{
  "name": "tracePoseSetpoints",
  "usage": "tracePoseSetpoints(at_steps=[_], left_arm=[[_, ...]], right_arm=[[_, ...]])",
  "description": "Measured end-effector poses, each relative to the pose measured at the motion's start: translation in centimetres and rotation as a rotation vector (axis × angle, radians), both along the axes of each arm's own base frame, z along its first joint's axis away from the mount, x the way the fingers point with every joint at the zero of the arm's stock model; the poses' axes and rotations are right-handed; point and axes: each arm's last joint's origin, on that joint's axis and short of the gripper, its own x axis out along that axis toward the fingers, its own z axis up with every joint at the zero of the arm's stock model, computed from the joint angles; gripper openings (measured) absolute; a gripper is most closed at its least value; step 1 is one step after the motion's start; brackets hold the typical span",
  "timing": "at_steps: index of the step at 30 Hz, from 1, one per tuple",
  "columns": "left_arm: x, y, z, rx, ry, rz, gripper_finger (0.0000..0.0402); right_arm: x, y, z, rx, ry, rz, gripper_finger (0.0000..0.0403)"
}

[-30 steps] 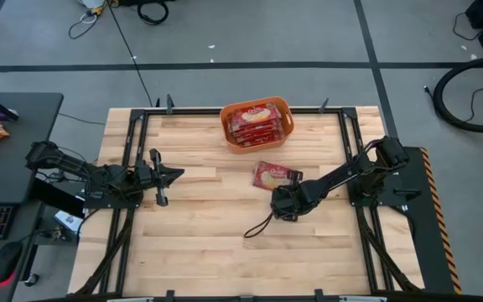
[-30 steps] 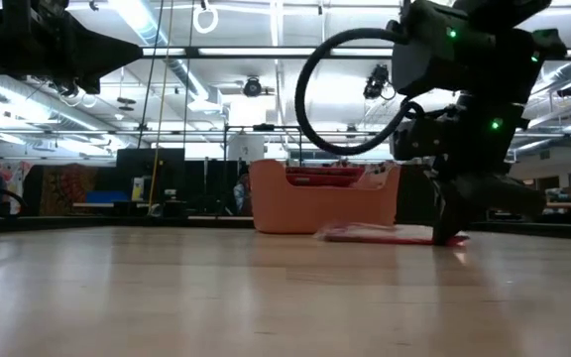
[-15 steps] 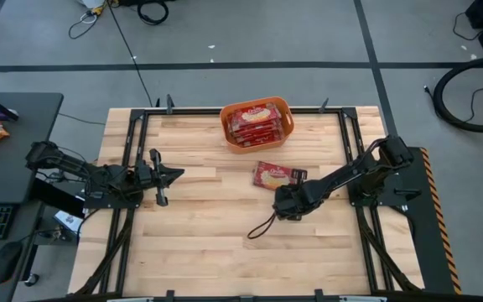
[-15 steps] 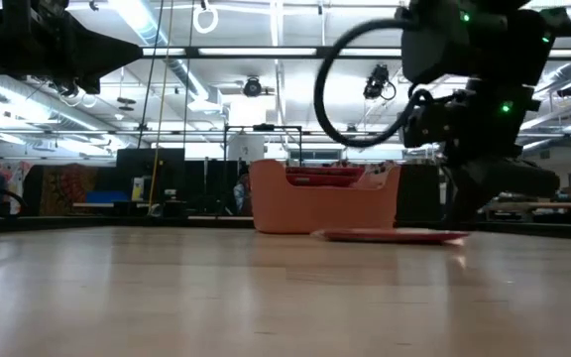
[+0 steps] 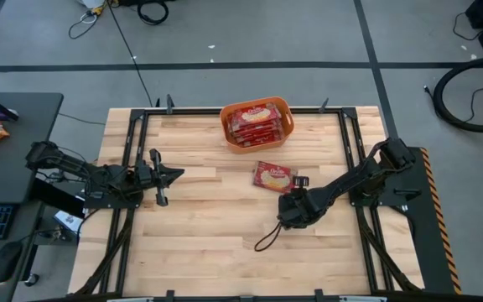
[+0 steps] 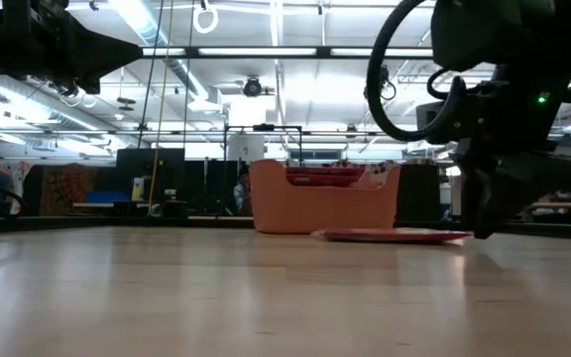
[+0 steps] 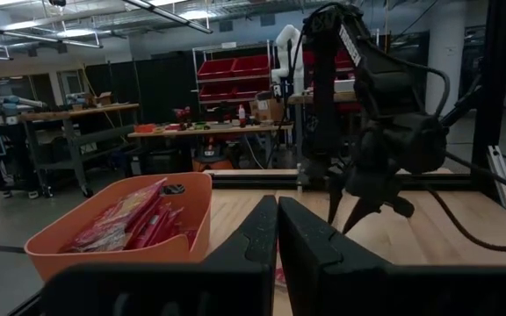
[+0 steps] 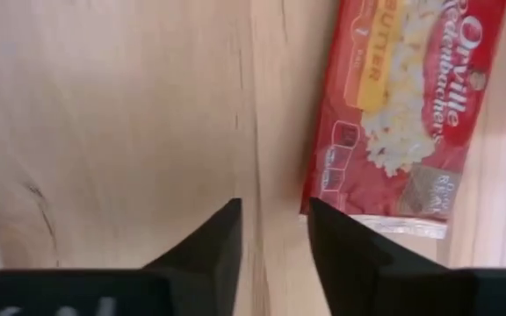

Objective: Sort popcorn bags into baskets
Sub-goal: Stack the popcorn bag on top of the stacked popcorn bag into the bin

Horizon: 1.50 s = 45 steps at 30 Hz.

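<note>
My right fingers are open beside the popcorn bag's corner around only wood, so I need to shift and pinch its short sealed edge (image 8: 389,224).
An orange basket (image 5: 289,120) at the table's far middle holds several red popcorn bags (image 5: 252,122). One more red popcorn bag (image 5: 272,176) lies flat on the wood just in front of the basket. My right gripper (image 5: 297,183) stands open and low at this bag's right end. In the right wrist view its fingers sit beside the bag's short sealed edge (image 8: 385,226). My left gripper (image 5: 177,175) waits shut over the table's left part, pointing toward the right arm. My right gripper is open beside the lone bag's short sealed edge. One finger (image 8: 345,241) shows in front of that edge's corner (image 8: 313,207); I cannot tell whether it touches. The bag lies flat on the table.
Bare wood lies on the near side and to the left of the lone bag. A loose black cable (image 5: 267,242) from the right arm loops down over the table's near middle. Black frame rails (image 5: 132,134) run along the table's edges.
My right gripper has opened and let go of the lone popcorn bag. It has drawn back toward the table's near right. The bag's right end, held slightly raised a second ago, now lies flat on the wood.
</note>
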Motion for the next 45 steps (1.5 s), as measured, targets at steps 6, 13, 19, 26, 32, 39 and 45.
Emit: tracePoseSetpoints(at_steps=[6, 13, 19, 26, 32, 39, 45], left_arm=[[0.0, 0.0, 0.0, 0.0, 0.0, 0.0, 0.0018], [0.0, 0.0, 0.0, 0.0, 0.002, 0.0, 0.0018], [0.0, 0.0, 0.0, 0.001, 0.005, 0.0, 0.0018], [0.0, 0.0, 0.0, -0.003, 0.004, 0.0, 0.0018], [0.0, 0.0, 0.0, -0.004, 0.005, -0.001, 0.0018], [0.0, 0.0, -0.1, -0.004, 0.005, -0.001, 0.0018], [0.0, 0.0, -0.1, -0.004, 0.005, -0.001, 0.0018]], right_arm=[[-0.1, 0.5, -0.5, -0.108, -0.041, 0.014, 0.0191], [0.1, 0.4, -2.2, -0.237, 0.003, 0.052, 0.021], [0.0, 0.3, -2.7, -0.326, 0.01, 0.064, 0.0204], [-0.3, -0.5, -3.0, -0.401, 0.03, 0.079, 0.0186], [-0.5, -1.4, -3.7, -0.389, 0.039, 0.077, 0.0172], [-0.5, -2.4, -3.9, -0.411, 0.059, 0.087, 0.016], [-0.1, -3.3, -4.0, -0.394, 0.083, 0.085, 0.0125]])
